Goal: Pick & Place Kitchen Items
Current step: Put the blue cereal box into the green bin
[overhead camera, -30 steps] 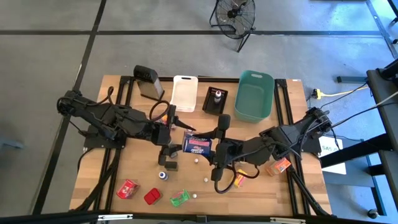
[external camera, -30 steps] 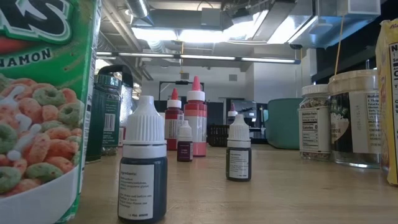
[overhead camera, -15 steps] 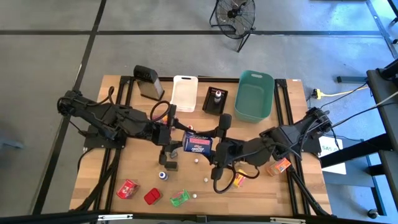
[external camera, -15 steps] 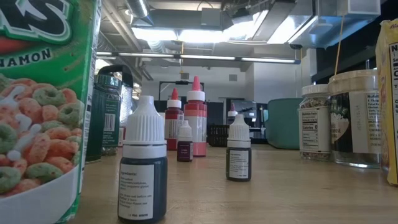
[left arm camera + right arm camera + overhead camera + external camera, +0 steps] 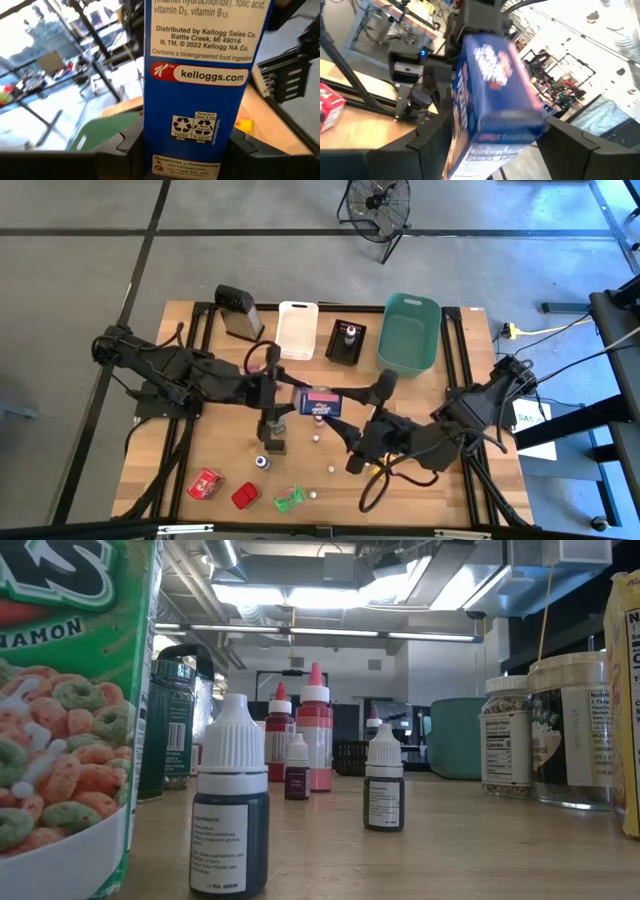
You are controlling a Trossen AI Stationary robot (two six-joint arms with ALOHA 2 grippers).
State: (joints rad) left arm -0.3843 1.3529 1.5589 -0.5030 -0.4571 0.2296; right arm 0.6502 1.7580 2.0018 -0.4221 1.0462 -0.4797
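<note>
Next, I turn my right gripper square, since the blue cereal box lies slanted across its open fingers, and close it on the box's loose end (image 5: pixel 335 403) for the handover.
A blue cereal box (image 5: pixel 318 401) hangs over the table's middle with my left gripper (image 5: pixel 288 396) shut on it. In the left wrist view its narrow printed side (image 5: pixel 195 75) faces the camera. My right gripper (image 5: pixel 345 420) stands open at the box's right end (image 5: pixel 492 100), one finger on either side with gaps showing. Other kitchen items rest on the table: red packets (image 5: pixel 205 483), a green packet (image 5: pixel 289 498) and a small capped bottle (image 5: pixel 262 463). Neither gripper shows in the low view. My left gripper pinches the box's lower end (image 5: pixel 192 165) between its two fingers (image 5: pixel 125 152), one on each broad face beside the narrow printed side. It comes at the box roughly level from the table's left. The box is lifted clear of the table.
At the far edge stand a grey grater (image 5: pixel 239 311), a white bin (image 5: pixel 297 329), a black bin (image 5: pixel 346 340) and a teal bin (image 5: pixel 409 332). Dropper bottles (image 5: pixel 231 800) and a green cereal box (image 5: pixel 70 710) stand toward the near edge, with red-capped bottles (image 5: pixel 313 730) and jars around the table's middle.
My right gripper has drawn back from the blue box toward the table's right and near edges and has turned. The box has stayed in my left gripper, shifting a little toward the far edge and tipping.
</note>
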